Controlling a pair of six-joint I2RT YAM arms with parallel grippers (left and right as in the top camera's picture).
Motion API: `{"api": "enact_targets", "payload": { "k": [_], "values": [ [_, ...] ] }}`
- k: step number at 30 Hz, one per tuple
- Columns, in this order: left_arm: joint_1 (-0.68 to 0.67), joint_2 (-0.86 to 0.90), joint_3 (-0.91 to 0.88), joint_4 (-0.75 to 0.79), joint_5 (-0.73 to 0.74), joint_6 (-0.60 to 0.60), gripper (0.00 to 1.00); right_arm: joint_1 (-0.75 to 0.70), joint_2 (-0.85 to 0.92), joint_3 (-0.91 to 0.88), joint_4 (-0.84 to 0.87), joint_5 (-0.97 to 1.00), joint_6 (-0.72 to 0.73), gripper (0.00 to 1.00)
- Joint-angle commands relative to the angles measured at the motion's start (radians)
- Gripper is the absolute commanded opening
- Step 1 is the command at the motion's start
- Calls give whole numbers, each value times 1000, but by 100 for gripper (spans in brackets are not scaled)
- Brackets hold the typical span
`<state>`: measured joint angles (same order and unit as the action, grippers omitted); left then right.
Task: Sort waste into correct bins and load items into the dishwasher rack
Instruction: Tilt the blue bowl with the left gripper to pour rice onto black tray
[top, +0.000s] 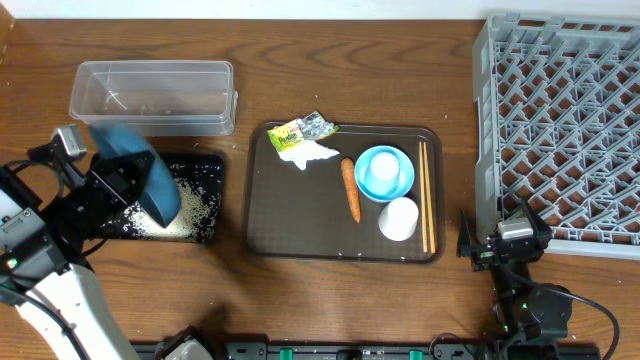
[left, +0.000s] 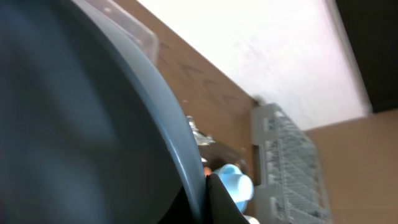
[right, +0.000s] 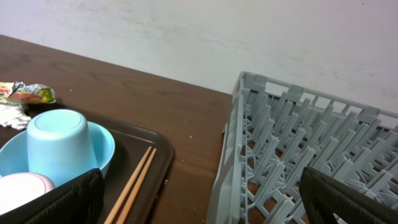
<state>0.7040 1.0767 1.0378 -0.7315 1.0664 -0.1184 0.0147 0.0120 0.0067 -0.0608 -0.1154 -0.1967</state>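
Note:
Next, my left gripper lets go of the wide dark-blue bowl on the brown serving tray's empty part (top: 288, 209) beside the carrot.
My left gripper (top: 125, 185) is shut on the rim of the wide dark-blue bowl (top: 150, 178), holding it tipped on edge over the black tray (top: 217, 170). White rice (top: 185, 212) lies in that tray. In the left wrist view the bowl (left: 81, 118) fills the left half of the frame, its rim pinched between my fingers (left: 202, 202). The brown serving tray (top: 300, 235) holds the wrapper (top: 303, 129), tissue (top: 310, 153), carrot (top: 351, 188), light-blue bowl (top: 384, 172), white cup (top: 398, 219) and chopsticks (top: 427, 195). My right gripper (top: 502, 228) is open and empty beside the rack (top: 560, 120).
The clear tub (top: 152, 95) stands behind the black tray. A light-blue cup (right: 57, 143) sits upside down in the light-blue bowl (right: 102, 146). The right wrist view shows the chopsticks (right: 134, 180) and the rack's near wall (right: 227, 168).

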Motion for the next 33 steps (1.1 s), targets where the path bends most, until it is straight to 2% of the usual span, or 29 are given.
{"api": "enact_targets", "payload": {
  "k": [1, 2, 6, 8, 10, 12, 13, 18, 24, 26, 29, 30, 32, 33],
  "values": [
    [-3, -2, 5, 8, 76, 92, 6, 5, -5, -1, -4, 3, -10, 99],
    [-6, 3, 5, 26, 107, 123, 6, 5, -5, -1, -4, 3, -10, 99],
    [-8, 59, 5, 93, 91, 53, 6, 5, -5, -1, -4, 3, -10, 99],
    [-8, 112, 5, 105, 149, 51, 6, 5, -5, -1, -4, 3, -10, 99],
    [-9, 173, 5, 105, 280, 65, 6, 5, -5, -1, -4, 3, -10, 99],
    [-9, 225, 5, 111, 481, 121, 6, 5, -5, -1, -4, 3, -10, 99],
    [-9, 249, 7, 109, 504, 107, 6, 5, -5, -1, -4, 3, -10, 99],
    [-9, 332, 6, 123, 505, 54, 6, 5, -5, -1, -3, 3, -10, 99],
    [-8, 347, 6, 152, 505, 44, 6, 5, -5, -1, -4, 3, -10, 99],
    [-6, 345, 6, 158, 506, -42, 6, 5, -5, -1, -4, 3, -10, 99],
    [-7, 329, 6, 192, 503, 24, 6, 5, -5, -1, -4, 3, -10, 99],
    [-3, 330, 6, 210, 504, 6, 6, 5, -5, -1, -4, 3, -10, 99],
    [1, 329, 6, 211, 505, -103, 6, 5, -5, -1, -4, 3, -10, 99],
    [0, 327, 6, 212, 505, -106, 7, 5, -5, -1, -4, 3, -10, 99]
  ]
}}
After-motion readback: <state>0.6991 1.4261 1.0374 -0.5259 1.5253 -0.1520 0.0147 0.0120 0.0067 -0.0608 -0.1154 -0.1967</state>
